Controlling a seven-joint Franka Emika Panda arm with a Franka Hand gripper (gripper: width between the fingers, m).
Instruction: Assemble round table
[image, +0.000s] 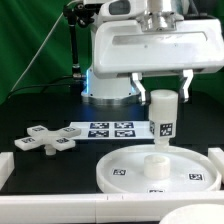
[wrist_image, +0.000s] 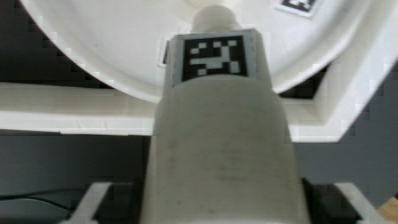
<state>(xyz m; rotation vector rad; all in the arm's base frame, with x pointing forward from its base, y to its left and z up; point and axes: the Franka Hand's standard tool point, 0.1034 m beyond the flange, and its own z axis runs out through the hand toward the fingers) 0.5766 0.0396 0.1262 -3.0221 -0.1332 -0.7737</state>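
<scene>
The robot's gripper should release the white cylindrical leg upright on the short hub (image: 147, 158) at the middle of the round disc. The leg is now held just above the hub.
The large round rimmed disc (image: 155, 167) lies flat on the table at the front, with a short hub (image: 156, 160) standing at its middle. My gripper (image: 162, 88) is shut on the white cylindrical leg (image: 162, 114) and holds it upright just above the hub, tags facing the camera. In the wrist view the leg (wrist_image: 217, 130) fills the middle, held between both fingers (wrist_image: 93, 205), its far end over the disc (wrist_image: 107, 50). The cross-shaped piece (image: 45, 140) lies on the table at the exterior view's left.
The marker board (image: 105, 130) lies flat behind the disc. A white rail (image: 20, 165) runs along the front and left of the work area. The robot base (image: 110, 85) stands behind.
</scene>
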